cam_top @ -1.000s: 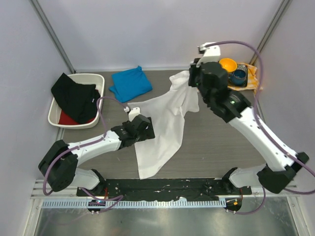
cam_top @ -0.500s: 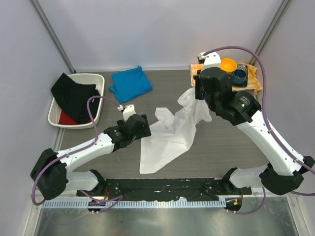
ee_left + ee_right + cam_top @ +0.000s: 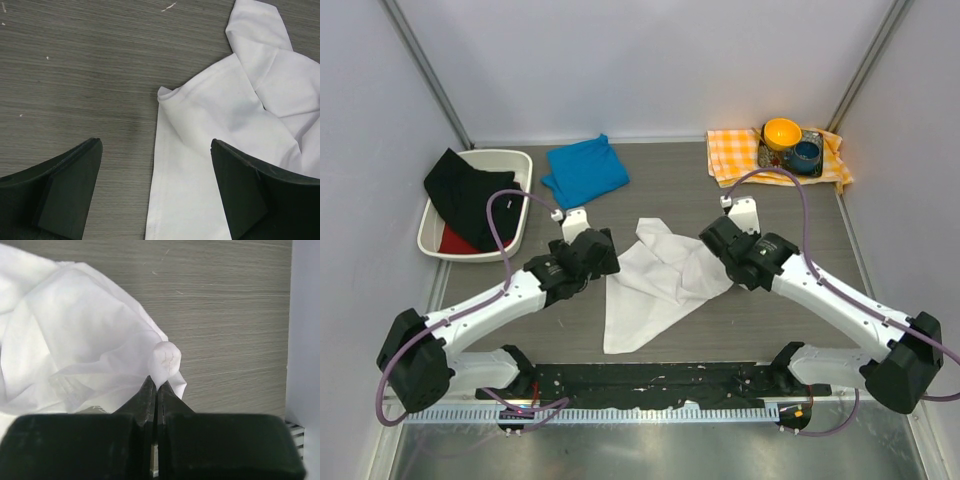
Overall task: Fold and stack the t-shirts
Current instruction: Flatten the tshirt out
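I have a bunched tip at the white t-shirt's outer edge pinched in my right gripper, so next I open it and grab the loose cloth nearer the shirt's middle (image 3: 75,386).
The white t-shirt (image 3: 660,282) lies crumpled in the middle of the table. My right gripper (image 3: 720,240) is shut on a pinch of its right edge, which shows as a small bunched tip (image 3: 165,360) above the closed fingertips (image 3: 156,385). My left gripper (image 3: 602,256) is open and empty, low over the shirt's left edge (image 3: 160,150), with one finger (image 3: 65,195) over bare table and the other (image 3: 260,195) over the cloth. The blue t-shirt (image 3: 585,170) lies folded at the back, left of centre.
A white bin (image 3: 515,160) holding black and red cloth stands at the back left. An orange-and-white checked cloth (image 3: 735,155) with an orange bowl (image 3: 782,131) and a blue cup (image 3: 806,154) lies at the back right. Grey walls close in both sides.
My right gripper has come down and toward the near side, lowering the white shirt from hanging to crumpled on the table. My left gripper shifted a little back and left along the shirt's edge.
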Available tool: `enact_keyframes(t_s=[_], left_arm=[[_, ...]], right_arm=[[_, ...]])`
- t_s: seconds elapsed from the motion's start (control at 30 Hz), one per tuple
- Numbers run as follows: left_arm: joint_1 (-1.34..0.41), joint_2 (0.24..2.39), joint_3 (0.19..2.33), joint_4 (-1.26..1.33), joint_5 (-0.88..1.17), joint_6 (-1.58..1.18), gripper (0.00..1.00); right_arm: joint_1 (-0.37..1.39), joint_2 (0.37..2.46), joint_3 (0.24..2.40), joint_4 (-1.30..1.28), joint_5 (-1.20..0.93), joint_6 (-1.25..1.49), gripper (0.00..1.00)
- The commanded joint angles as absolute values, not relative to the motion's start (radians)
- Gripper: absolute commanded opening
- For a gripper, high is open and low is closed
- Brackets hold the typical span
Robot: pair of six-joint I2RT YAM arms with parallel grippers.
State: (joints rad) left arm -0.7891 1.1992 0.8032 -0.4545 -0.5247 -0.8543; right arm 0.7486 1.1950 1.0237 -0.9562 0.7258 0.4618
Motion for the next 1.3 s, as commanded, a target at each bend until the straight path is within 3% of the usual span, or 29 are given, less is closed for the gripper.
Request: enact_keyframes(t_s=[0.0, 0.4, 0.6, 0.73, 0.77, 0.8, 0.83, 0.9, 0.93, 1.07, 1.27], left_arm=[[-0.776, 1.224, 0.853, -0.451, -0.571, -0.836, 0.95], [-0.726, 1.287, 0.910, -0.436, -0.555, -0.818, 0.94], [-0.719, 1.255, 0.894, -0.451, -0.531, -0.822, 0.94], [-0.719, 1.221, 0.861, -0.454, -0.543, -0.839, 0.94], [-0.719, 1.220, 0.858, -0.454, -0.545, -0.839, 0.94], [-0.719, 1.220, 0.857, -0.451, -0.548, -0.839, 0.94], [-0.719, 1.223, 0.859, -0.449, -0.545, -0.838, 0.94], [-0.719, 1.235, 0.862, -0.445, -0.540, -0.836, 0.94], [-0.719, 1.247, 0.867, -0.439, -0.531, -0.835, 0.94], [-0.719, 1.278, 0.871, -0.425, -0.512, -0.833, 0.94], [-0.719, 1.292, 0.873, -0.416, -0.508, -0.830, 0.94]], right_arm=[[0.738, 1.163, 1.035, -0.896, 0.848, 0.574, 0.01], [0.494, 1.379, 1.212, -0.663, 0.758, 0.442, 0.01], [0.554, 1.309, 0.979, -0.672, 0.560, 0.500, 0.01], [0.705, 1.217, 0.905, -0.767, 0.552, 0.596, 0.01], [0.718, 1.204, 0.916, -0.814, 0.555, 0.616, 0.08], [0.725, 1.197, 0.928, -0.834, 0.561, 0.642, 0.26], [0.736, 1.187, 0.945, -0.853, 0.595, 0.647, 0.64], [0.741, 1.181, 0.998, -0.884, 0.655, 0.643, 0.85], [0.741, 1.178, 1.014, -0.879, 0.711, 0.626, 0.89], [0.733, 1.233, 1.071, -0.812, 0.807, 0.557, 0.90], [0.704, 1.386, 1.074, -0.688, 0.724, 0.526, 0.73]])
